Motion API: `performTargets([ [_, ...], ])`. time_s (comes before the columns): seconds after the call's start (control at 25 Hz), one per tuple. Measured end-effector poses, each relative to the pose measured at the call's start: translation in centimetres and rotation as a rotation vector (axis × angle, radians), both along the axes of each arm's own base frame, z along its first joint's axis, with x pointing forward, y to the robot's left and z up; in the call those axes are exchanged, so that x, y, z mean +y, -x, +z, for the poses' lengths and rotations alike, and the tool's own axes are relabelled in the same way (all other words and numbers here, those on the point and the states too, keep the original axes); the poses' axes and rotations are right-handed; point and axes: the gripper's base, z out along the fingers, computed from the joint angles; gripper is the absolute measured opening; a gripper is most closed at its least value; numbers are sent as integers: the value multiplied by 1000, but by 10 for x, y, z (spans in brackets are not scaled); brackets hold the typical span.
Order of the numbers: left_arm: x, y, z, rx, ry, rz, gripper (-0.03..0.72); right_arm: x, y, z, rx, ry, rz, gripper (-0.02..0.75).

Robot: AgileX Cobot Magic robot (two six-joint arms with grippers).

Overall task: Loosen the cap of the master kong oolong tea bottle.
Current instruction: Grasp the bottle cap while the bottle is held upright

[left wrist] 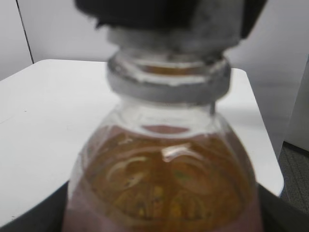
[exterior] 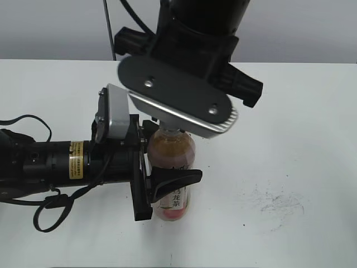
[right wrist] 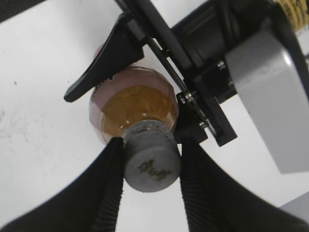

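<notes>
Next, I release the grey-white cap with my right gripper on the bottle's side of the scuffed patch [exterior: 258,199] on the white table.
The master kong oolong tea bottle [exterior: 172,167] stands upright on the white table, full of amber tea, pink label low down. It fills the left wrist view [left wrist: 164,183] and shows from above in the right wrist view [right wrist: 137,104]. My left gripper [exterior: 162,187] is shut on the bottle's body from the left. My right gripper [right wrist: 149,162] comes from above and is shut on the grey-white cap [right wrist: 150,164], whose dark logo shows on top. In the exterior view the cap is hidden under the right wrist. In the left wrist view the cap [left wrist: 169,36] is gripped by dark fingers.
The white table [exterior: 290,139] spreads around the bottle, with a scuffed patch [exterior: 276,201] at the right. The left arm's cables [exterior: 50,209] lie on the table at the left. The table's far edge shows in the left wrist view [left wrist: 270,159].
</notes>
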Motion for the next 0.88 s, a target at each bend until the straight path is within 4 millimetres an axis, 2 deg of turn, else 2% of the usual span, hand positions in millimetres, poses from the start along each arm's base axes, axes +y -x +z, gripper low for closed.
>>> performTargets([
  [0.12, 0, 0, 0, 1, 0, 0, 445, 0, 0, 0, -70, 28, 248, 269],
  [0.2, 0, 0, 0, 2, 0, 0, 445, 0, 0, 1, -101, 39, 353, 269],
  [0.56, 0, 0, 0, 8, 2, 7, 445, 2, 0, 9, -149, 28, 448, 269],
  [0.72, 0, 0, 0, 8, 2, 7, 445, -3, -1, 17, -160, 33, 327, 269],
  [0.88, 0, 0, 0, 8, 2, 7, 445, -21, -4, 25, -171, 51, 1, 269],
])
